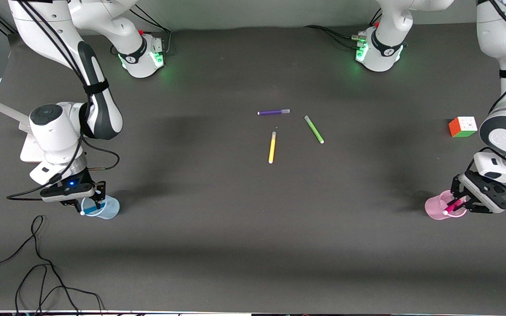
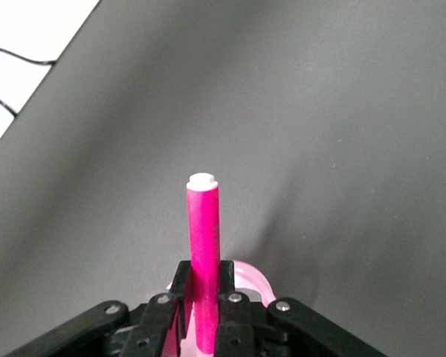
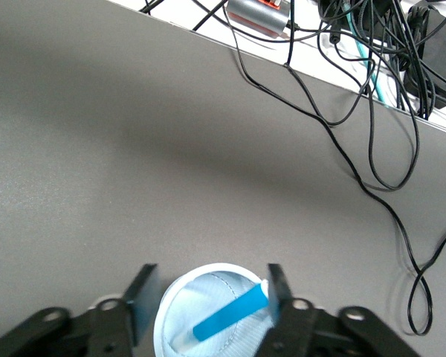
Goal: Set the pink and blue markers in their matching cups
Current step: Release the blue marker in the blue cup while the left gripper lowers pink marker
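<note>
My left gripper is to release the pink marker inside the pale pink cup (image 1: pixel 445 206) (image 2: pixel 220 316), so that it leans on the side of the cup. The marker is held tilted over that cup.
The pale blue cup (image 1: pixel 110 210) stands near the right arm's end of the table. The blue marker (image 1: pixel 89 212) leans inside it, its white tip on the rim. My right gripper (image 1: pixel 90 204) hangs just over that cup, open and empty; the right wrist view shows the cup (image 3: pixel 180 294) and marker (image 3: pixel 227 314) between the spread fingers of the gripper (image 3: pixel 208 297). The pale pink cup (image 1: pixel 435 210) stands near the left arm's end. My left gripper (image 1: pixel 457 204) is shut on the pink marker (image 1: pixel 453 207), held tilted over that cup. The left wrist view shows the marker (image 2: pixel 204 238) clamped in the gripper (image 2: pixel 204 271) above the cup rim (image 2: pixel 256 279).
A purple pen (image 1: pixel 273 112), a green pen (image 1: pixel 314 129) and a yellow pen (image 1: pixel 272 147) lie at the table's middle. A colour cube (image 1: pixel 462 126) sits farther from the front camera than the pink cup. Black cables (image 1: pixel 37 263) trail near the blue cup.
</note>
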`<action>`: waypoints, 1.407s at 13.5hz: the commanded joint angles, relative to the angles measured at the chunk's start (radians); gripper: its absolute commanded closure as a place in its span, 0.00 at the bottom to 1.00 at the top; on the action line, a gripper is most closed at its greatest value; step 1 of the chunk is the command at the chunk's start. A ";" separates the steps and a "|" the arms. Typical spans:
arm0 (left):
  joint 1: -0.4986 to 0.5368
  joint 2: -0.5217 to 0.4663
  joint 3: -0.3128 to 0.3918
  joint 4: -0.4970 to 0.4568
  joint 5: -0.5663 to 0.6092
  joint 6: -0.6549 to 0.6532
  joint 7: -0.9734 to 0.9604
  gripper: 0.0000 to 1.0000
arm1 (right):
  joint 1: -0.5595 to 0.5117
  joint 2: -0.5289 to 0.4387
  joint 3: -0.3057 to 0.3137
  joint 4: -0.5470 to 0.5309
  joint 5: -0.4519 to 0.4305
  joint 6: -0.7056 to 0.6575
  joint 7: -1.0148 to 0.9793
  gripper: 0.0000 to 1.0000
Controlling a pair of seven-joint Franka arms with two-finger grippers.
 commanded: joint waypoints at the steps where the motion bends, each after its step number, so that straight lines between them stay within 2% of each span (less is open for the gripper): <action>1: 0.012 0.020 -0.008 0.017 -0.067 -0.002 0.078 1.00 | 0.005 0.000 -0.001 -0.002 0.020 0.017 -0.011 0.00; 4: 0.045 0.020 -0.035 0.014 -0.069 -0.005 0.098 1.00 | 0.005 0.000 -0.001 0.000 0.019 0.013 -0.013 0.00; 7: 0.160 0.020 -0.147 0.014 -0.076 -0.007 0.107 1.00 | 0.008 -0.017 -0.001 0.006 0.019 -0.004 -0.016 0.00; 9: 0.215 0.020 -0.198 0.019 -0.078 -0.005 0.147 1.00 | 0.009 -0.039 -0.001 0.036 0.019 -0.083 -0.016 0.00; 10: 0.217 0.020 -0.203 0.019 -0.076 -0.005 0.149 0.88 | 0.011 -0.048 0.000 0.068 0.020 -0.151 -0.016 0.00; 12: 0.217 0.020 -0.203 0.023 -0.075 -0.005 0.149 0.27 | 0.012 -0.077 0.000 0.116 0.019 -0.258 -0.013 0.00; 13: 0.217 0.020 -0.203 0.025 -0.072 -0.007 0.149 0.01 | 0.014 -0.092 0.000 0.136 0.020 -0.310 -0.011 0.00; 17: 0.214 0.010 -0.203 0.030 -0.069 -0.008 0.147 0.01 | 0.021 -0.109 0.000 0.257 0.019 -0.511 -0.009 0.00; 19: 0.205 -0.009 -0.200 0.078 -0.061 -0.034 0.137 0.01 | 0.021 -0.108 0.000 0.355 0.020 -0.660 -0.002 0.00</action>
